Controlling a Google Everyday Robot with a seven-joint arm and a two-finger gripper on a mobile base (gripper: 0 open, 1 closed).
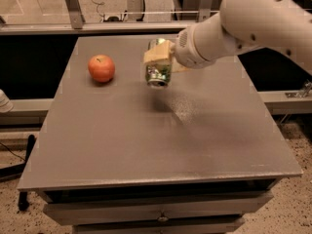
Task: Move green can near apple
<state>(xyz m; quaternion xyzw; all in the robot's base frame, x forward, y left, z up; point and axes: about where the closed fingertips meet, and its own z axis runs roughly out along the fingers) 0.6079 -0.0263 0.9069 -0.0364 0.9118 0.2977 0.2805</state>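
Observation:
I should let go of the green can on the grey table [127, 77], close against the side of the apple that faces the white arm.
The green can [158, 73] hangs tilted above the grey table [146, 140], its silver end facing down towards me. My gripper [160, 55] is shut on the green can, with a tan finger pad [157, 54] across its upper side. The white arm reaches in from the upper right. The red-orange apple [101, 68] sits on the table's far left part, about a can's height to the left of the held can. The can's shadow falls on the table below and right of it.
The table's front edge [161, 179] is near me, with drawers below it. A metal rail [97, 27] runs behind the table. The red-orange cola can is hidden behind my arm or out of view.

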